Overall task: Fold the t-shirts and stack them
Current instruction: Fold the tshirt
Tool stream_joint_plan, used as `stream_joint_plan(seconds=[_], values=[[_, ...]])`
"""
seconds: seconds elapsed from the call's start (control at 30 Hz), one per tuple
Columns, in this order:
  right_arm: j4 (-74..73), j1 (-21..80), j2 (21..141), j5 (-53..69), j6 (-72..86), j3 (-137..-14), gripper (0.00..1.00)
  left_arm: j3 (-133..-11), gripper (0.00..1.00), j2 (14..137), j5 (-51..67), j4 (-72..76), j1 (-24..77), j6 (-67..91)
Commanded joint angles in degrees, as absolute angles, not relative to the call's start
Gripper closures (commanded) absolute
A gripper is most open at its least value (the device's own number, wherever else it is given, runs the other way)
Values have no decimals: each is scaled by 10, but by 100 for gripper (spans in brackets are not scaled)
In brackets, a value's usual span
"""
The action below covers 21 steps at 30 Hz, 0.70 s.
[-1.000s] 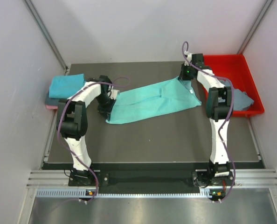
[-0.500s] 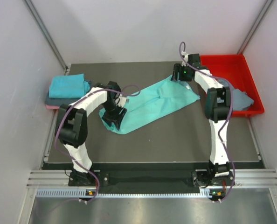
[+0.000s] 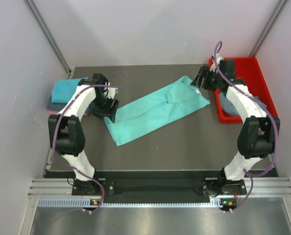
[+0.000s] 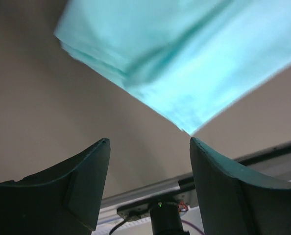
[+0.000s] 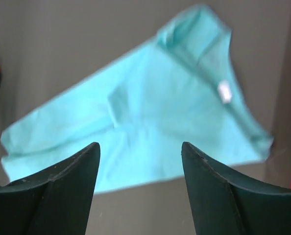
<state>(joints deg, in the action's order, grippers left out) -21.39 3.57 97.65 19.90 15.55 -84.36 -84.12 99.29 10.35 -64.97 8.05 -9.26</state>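
The left gripper I use will grab the far corner [image 3: 107, 120] [image 4: 61, 36] of the teal t-shirt, at the end of it closest to the folded turquoise t-shirt.
A teal t-shirt [image 3: 157, 108], folded into a long strip, lies flat and slanted across the dark table. In the left wrist view its near corner [image 4: 184, 63] shows above my open fingers. In the right wrist view the whole strip [image 5: 150, 107] shows with a white label [image 5: 225, 91]. My left gripper [image 3: 108, 106] hovers open at the strip's left end [image 4: 148, 147], holding nothing. My right gripper [image 3: 200, 81] stands open just off the strip's far right end [image 5: 140, 152], also holding nothing. A folded turquoise t-shirt [image 3: 68, 89] tops a stack at the left edge, over grey-blue and pink layers [image 3: 52, 109].
The red tray [image 3: 255, 66] sits at the back right, with a slate grey-blue shirt [image 3: 228, 104] in it under my right forearm. Grey walls close in on both sides. The table's front rail [image 3: 160, 188] runs along the near edge.
Both grippers went from shut on the teal t-shirt to open and let it go. The shirt now lies flat. The left arm drew back left, the right arm swung toward the tray.
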Motion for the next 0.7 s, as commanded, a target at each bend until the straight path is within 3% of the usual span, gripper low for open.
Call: stream_joint_plan(seconds=[0.0,0.13,0.33,0.67], values=[[-208,33,993,245,223,-726,34,-897,30,1063,88,-635,55,-94],[-197,33,987,247,230,-682,34,-983,32,1133,106,-643,21,-96],[-221,25,1011,230,211,-708,35,-1053,33,1206,137,-655,4,-91],[-236,4,1059,182,187,-744,36,-1052,34,1237,149,-657,4,-94]])
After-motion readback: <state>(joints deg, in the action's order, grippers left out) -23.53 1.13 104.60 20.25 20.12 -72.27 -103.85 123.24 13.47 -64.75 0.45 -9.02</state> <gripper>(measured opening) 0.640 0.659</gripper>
